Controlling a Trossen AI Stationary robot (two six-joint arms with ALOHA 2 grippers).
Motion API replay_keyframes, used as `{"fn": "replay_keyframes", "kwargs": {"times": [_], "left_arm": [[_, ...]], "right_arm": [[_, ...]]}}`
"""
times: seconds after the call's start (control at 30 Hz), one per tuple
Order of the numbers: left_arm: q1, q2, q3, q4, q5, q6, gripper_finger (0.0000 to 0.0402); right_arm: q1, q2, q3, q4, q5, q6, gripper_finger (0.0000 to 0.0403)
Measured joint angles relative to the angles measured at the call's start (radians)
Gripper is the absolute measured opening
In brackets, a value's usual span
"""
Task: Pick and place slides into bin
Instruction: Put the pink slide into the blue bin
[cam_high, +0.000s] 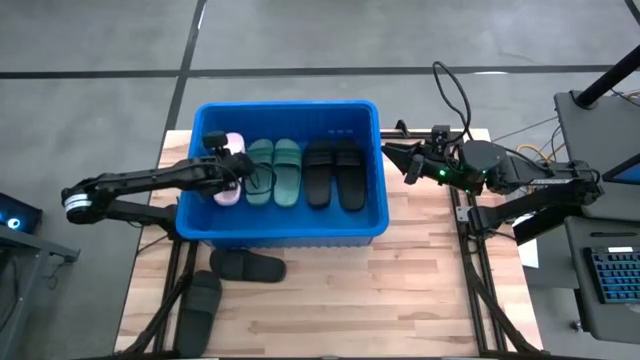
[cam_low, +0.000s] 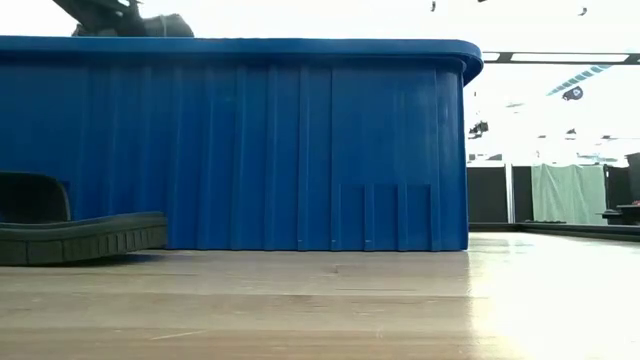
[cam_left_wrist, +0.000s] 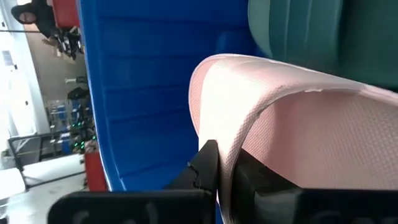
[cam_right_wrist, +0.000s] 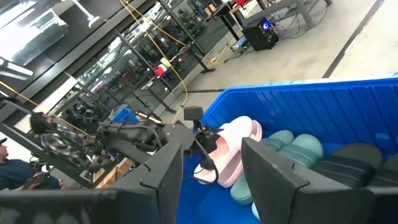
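My left gripper needs to let go of the pink slide in the blue bin (cam_high: 231, 168), next to the dark green pair of slides.
The blue bin (cam_high: 285, 235) stands mid-table and holds a dark green pair of slides (cam_high: 274, 172) and a black pair (cam_high: 334, 172). A pale pink slide (cam_high: 229, 196) is inside by the bin's left wall, and my left gripper (cam_high: 228, 168) is shut on it. To the right of the bin, above rim height, my right gripper (cam_high: 408, 160) stands open and level with nothing between its fingers (cam_right_wrist: 163, 171). Two more black slides (cam_high: 248, 266) (cam_high: 200, 305) lie on the table before the bin's near left corner. My left gripper pinches the edge of the pink slide's strap (cam_left_wrist: 231, 149) between its two fingers (cam_left_wrist: 208, 163). It reaches over the bin's left wall, slanting down. The slide is inside the bin and tilted (cam_right_wrist: 231, 152). I cannot tell whether it rests on the bin's floor.
The bin's tall ribbed near wall (cam_low: 250, 150) fills the low view, with a black slide (cam_low: 80, 238) lying in front of it at the left. Bare wooden table (cam_high: 380, 300) stretches near and right of the bin. Stands and cables (cam_high: 520, 180) are at the right edge.
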Motion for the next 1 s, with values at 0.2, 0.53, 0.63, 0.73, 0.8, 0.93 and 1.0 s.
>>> {"fn": "replay_keyframes", "kwargs": {"times": [0.2,0.53,0.63,0.73,0.8,0.93,1.0], "left_arm": [[0.034,0.018,-0.022,0.013,-0.035,0.067,0.0000],[0.099,0.023,-0.120,0.207,-0.031,0.223,0.0000],[0.116,0.022,-0.139,0.230,-0.032,0.227,0.0000],[0.128,0.023,-0.144,0.239,-0.019,0.227,0.0000],[0.131,0.025,-0.144,0.239,-0.002,0.227,0.0000],[0.132,0.036,-0.145,0.246,0.018,0.223,0.0000],[0.133,0.038,-0.145,0.255,0.023,0.223,0.0000]], "right_arm": [[0.000,0.000,0.000,-0.001,0.000,0.000,0.0151],[0.000,0.000,0.000,-0.002,0.000,0.000,0.0150],[0.000,0.000,0.000,-0.006,0.000,0.000,0.0150],[0.000,0.000,0.000,-0.017,0.000,0.002,0.0149],[0.000,0.000,0.000,-0.021,0.000,0.003,0.0148],[0.000,0.000,0.000,-0.021,0.000,0.003,0.0148],[0.000,0.000,0.000,-0.021,0.000,0.003,0.0147]]}}
